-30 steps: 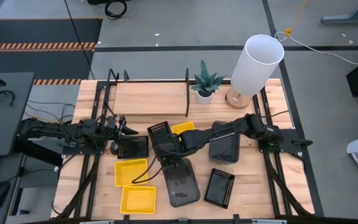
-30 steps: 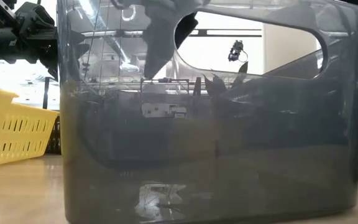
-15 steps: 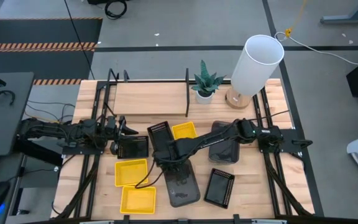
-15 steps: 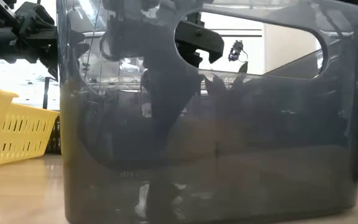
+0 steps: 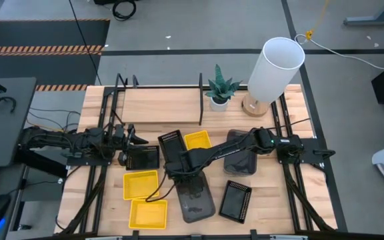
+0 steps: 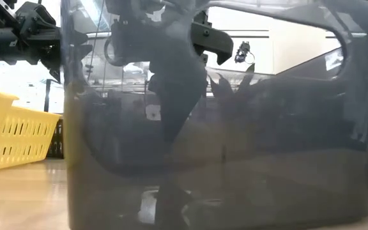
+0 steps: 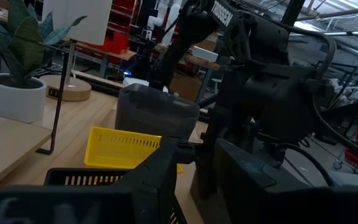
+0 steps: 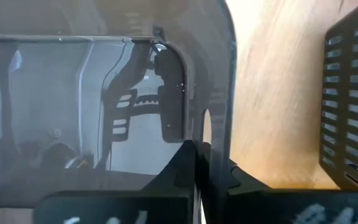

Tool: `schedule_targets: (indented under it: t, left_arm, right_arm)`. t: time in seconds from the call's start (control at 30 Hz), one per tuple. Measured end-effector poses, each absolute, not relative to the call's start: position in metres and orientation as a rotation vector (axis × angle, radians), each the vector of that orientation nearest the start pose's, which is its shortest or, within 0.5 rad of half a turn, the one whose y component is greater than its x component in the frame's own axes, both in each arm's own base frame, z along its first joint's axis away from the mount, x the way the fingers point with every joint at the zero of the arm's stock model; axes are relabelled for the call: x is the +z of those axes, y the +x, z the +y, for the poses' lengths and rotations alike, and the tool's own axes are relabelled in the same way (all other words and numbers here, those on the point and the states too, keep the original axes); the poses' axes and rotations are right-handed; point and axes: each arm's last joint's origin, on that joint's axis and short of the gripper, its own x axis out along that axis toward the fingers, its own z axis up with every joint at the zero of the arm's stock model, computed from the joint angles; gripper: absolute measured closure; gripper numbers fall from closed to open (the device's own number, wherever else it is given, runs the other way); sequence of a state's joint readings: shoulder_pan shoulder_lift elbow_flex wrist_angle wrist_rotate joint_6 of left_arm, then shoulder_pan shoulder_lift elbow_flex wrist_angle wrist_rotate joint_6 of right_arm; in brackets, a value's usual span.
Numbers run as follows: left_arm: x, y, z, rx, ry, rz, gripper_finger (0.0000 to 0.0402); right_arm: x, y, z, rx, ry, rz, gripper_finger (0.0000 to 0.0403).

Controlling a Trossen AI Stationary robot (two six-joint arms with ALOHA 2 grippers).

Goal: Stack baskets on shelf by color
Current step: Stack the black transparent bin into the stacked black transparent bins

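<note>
Next, I release the grey basket, now near the table's front middle, from my right gripper inside the other grey basket [image 5: 242, 156] near the white lamp.
A smooth dark grey basket [image 5: 195, 197] lies near the table's front middle and fills the low view [image 6: 222, 160]. My right gripper [image 5: 181, 175] reaches in from the right and is shut on its far end. My left gripper [image 5: 127, 144] is open beside the left end of a black mesh basket [image 5: 143, 158]; whether it touches the basket cannot be told. Two yellow baskets [image 5: 141, 185] [image 5: 147, 213] lie at the front left, a third [image 5: 197, 140] behind the arm. The shelf [image 5: 162, 107] runs along the far side. My right gripper pinches the grey basket's short far end wall [image 8: 216, 124] between its two fingers, one inside the basket and one outside. The fingers come from above, pointing down. The basket's bottom [image 6: 222, 214] is still on the table.
A second grey basket [image 5: 240, 159] lies under the right arm. One black mesh basket [image 5: 235, 200] lies at the front right, another [image 5: 171, 143] beside the far yellow one. A potted plant [image 5: 220, 90] and a white lamp [image 5: 275, 67] stand at the shelf's right end.
My right gripper has gone down to the grey basket's far end. In the low view the grey basket has since shifted and tipped a little.
</note>
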State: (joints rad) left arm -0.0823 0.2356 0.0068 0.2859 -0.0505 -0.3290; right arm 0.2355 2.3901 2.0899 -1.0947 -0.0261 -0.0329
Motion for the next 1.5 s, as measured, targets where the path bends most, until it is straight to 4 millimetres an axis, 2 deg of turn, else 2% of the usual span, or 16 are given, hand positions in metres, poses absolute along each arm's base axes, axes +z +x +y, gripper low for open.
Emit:
schedule_targets:
  t: [0.17, 0.3, 0.5, 0.77, 0.97, 1.1, 1.3, 1.5]
  left_arm:
    - [0.174, 0.112, -0.008, -0.041, -0.333, -0.052, 0.0285]
    - [0.173, 0.112, -0.008, -0.041, -0.333, -0.051, 0.0285]
    - [0.174, 0.112, -0.008, -0.041, -0.333, -0.052, 0.0285]
    - [0.174, 0.112, -0.008, -0.041, -0.333, -0.052, 0.0285]
    - [0.174, 0.112, -0.008, -0.041, -0.333, -0.052, 0.0285]
    - [0.174, 0.112, -0.008, -0.041, -0.332, -0.052, 0.0285]
    - [0.174, 0.112, -0.008, -0.041, -0.333, -0.052, 0.0285]
    - [0.174, 0.112, -0.008, -0.041, -0.333, -0.052, 0.0285]
  right_arm:
    - [0.174, 0.468, 0.114, 0.257, -0.132, 1.395, 0.0388]
    - [0.184, 0.465, 0.114, 0.279, -0.11, 1.386, 0.0395]
    - [0.218, 0.454, 0.11, 0.291, -0.092, 1.345, 0.0395]
    - [0.271, 0.432, 0.093, 0.261, -0.073, 1.303, 0.0396]
    - [0.309, 0.408, 0.076, 0.207, -0.065, 1.3, 0.0396]
    - [0.325, 0.389, 0.067, 0.155, -0.087, 1.297, 0.0396]
    - [0.33, 0.349, 0.039, 0.036, -0.015, 1.275, 0.0395]
    - [0.332, 0.299, 0.004, -0.089, 0.072, 1.27, 0.0395]
